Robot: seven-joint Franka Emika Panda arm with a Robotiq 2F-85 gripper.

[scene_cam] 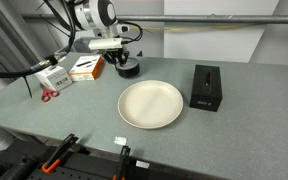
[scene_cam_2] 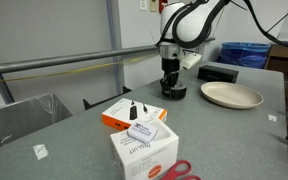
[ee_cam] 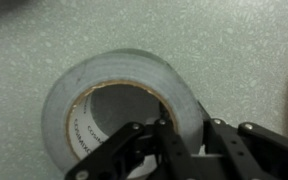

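Next, my gripper releases the roll of grey duct tape inside the cream plate [scene_cam: 146, 98], toward the far rim of the plate.
A roll of grey duct tape [ee_cam: 124, 90] lies flat on the grey table; in both exterior views it shows as a dark ring [scene_cam: 128, 68] [scene_cam_2: 172, 91] under the arm. My gripper [ee_cam: 186, 130] comes straight down on it and is shut on the roll's wall, one finger [ee_cam: 159, 140] inside the cardboard core and the other finger [ee_cam: 219, 140] outside. In the exterior views the gripper [scene_cam: 124, 58] [scene_cam_2: 171, 80] stands upright over the roll, which still rests on the table.
A cream plate [scene_cam: 151, 104] [scene_cam_2: 232, 95] lies mid-table. A black box [scene_cam: 206, 86] stands beyond it. An orange-and-white box [scene_cam: 86, 67] [scene_cam_2: 134, 112], a white box [scene_cam_2: 144, 145] and red scissors [scene_cam: 48, 94] [scene_cam_2: 174, 170] lie nearby.
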